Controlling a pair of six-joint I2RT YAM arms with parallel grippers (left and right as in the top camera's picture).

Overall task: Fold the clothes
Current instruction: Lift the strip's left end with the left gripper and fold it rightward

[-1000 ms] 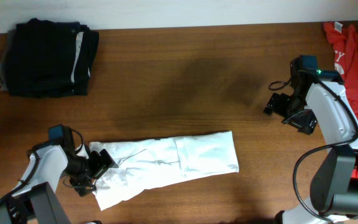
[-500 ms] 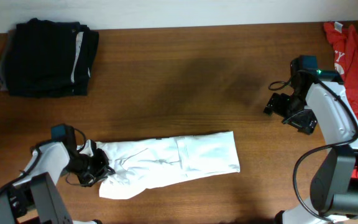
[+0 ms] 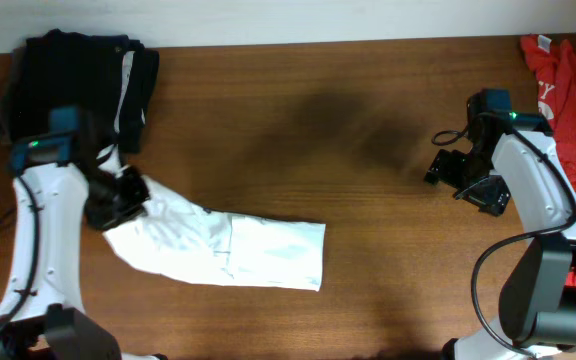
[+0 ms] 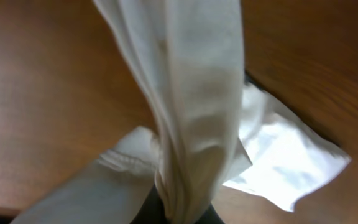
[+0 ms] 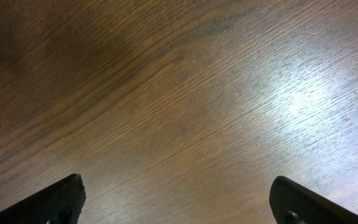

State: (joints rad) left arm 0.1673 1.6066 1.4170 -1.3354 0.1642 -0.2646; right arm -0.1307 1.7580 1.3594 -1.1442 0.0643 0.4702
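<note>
I need to use my left gripper to let go of the white T-shirt's lifted end on top of its flat square end [image 3: 293, 248] [image 4: 296, 163] on the wood.
The clothes are a white T-shirt [image 3: 233, 248] folded into a long strip that slants across the left-centre of the wooden table. My left gripper [image 3: 120, 197] is shut on its upper-left end, which is lifted a little off the wood. In the left wrist view the bunched white cloth [image 4: 194, 112] rises straight out of the pinched jaws, and the rest of the shirt lies on the table behind. Far to the right my right gripper [image 3: 446, 168] stands open over bare wood, its two dark fingertips [image 5: 55, 199] wide apart with nothing between them.
A folded pile of black garments [image 3: 78, 85] sits at the back left corner, just behind my left arm. A red garment [image 3: 573, 95] lies at the back right edge beside the right arm.
My left gripper closed on the shirt's left end, then carried it up and toward the back left. The whole strip slid left and now lies slanted. The right arm has not moved.
</note>
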